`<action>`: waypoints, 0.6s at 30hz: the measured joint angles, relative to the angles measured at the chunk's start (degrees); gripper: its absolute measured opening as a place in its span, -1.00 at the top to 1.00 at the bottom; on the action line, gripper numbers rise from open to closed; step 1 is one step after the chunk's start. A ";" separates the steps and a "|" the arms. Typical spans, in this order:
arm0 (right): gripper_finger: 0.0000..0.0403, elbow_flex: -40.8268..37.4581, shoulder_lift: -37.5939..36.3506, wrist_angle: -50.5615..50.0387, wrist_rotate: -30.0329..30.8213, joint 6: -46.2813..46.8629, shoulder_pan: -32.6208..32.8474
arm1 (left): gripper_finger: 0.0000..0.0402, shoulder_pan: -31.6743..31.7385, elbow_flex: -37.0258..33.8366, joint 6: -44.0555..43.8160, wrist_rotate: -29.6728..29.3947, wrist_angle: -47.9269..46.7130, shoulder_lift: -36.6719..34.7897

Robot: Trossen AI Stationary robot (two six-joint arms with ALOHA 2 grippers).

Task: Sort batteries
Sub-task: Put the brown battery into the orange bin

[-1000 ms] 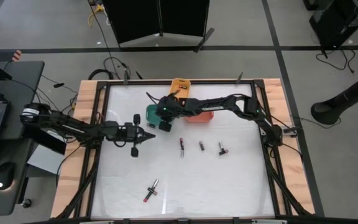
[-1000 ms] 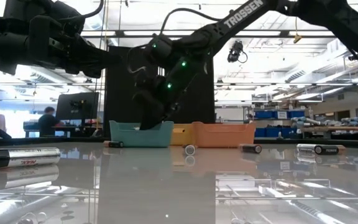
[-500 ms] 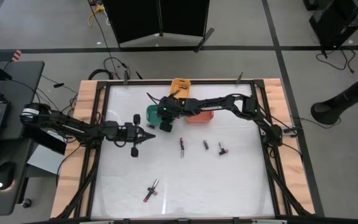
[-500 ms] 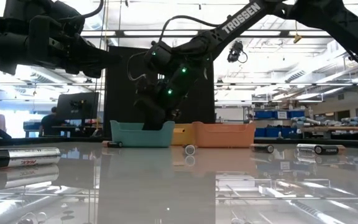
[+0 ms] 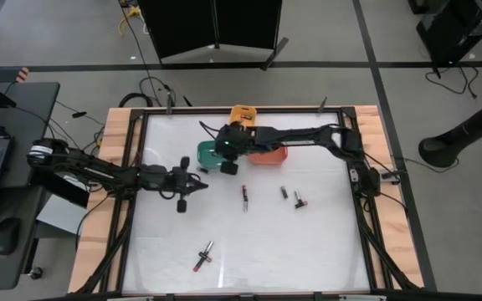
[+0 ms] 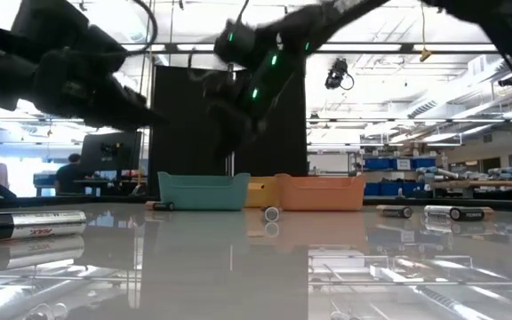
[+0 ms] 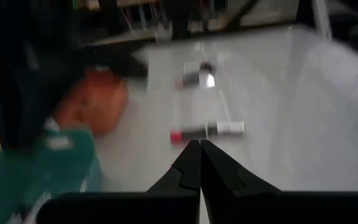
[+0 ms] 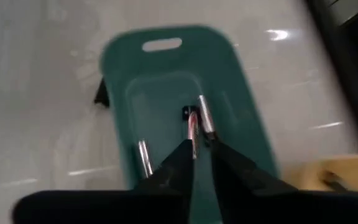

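The small dark battery is lying against the teal bin's side, so next my left gripper grips it, then pulls it clear for the orange bin [image 6: 320, 193].
My right gripper [image 5: 227, 165] hangs over the teal bin [image 5: 208, 154], its fingers [image 8: 180, 157] a narrow gap apart with nothing between them. Silvery and red batteries [image 8: 194, 124] lie on the bin's floor below it. My left gripper [image 5: 202, 186] is shut and hovers over the table left of the middle, pointing at a red-ended battery [image 7: 207, 130]. More batteries lie flat on the table: three in the middle [image 5: 245, 196], [image 5: 284, 193], [image 5: 299, 200] and one near the front [image 5: 204, 255].
An orange bin [image 5: 268, 156] and a yellow bin [image 5: 243, 113] stand beside the teal one at the far edge. A small dark battery [image 6: 161, 205] lies on the table next to the teal bin. A raised frame [image 5: 351, 167] borders the table.
My right gripper has risen out of the teal bin and now hangs well above its rim. My left gripper has tipped its fingers downward. One battery in the middle of the table has rolled toward the right edge.
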 joint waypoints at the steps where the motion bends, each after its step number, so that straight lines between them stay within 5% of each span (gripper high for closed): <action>1: 0.80 0.00 -1.45 -1.71 1.62 -0.50 0.56 | 0.95 0.01 0.63 -0.75 -0.48 -3.19 0.00; 4: 0.95 0.00 -5.53 -7.30 6.60 -1.27 2.46 | 0.95 0.01 3.98 -3.98 -4.19 -15.72 0.00; 8: 0.90 -3.70 -11.10 -11.90 9.67 -0.19 4.61 | 0.95 0.68 6.83 -6.74 -10.25 -29.09 -0.01; 18: 0.92 -27.34 -28.38 -4.25 14.80 8.27 9.06 | 0.95 8.44 5.81 -6.43 -10.75 -32.73 -0.04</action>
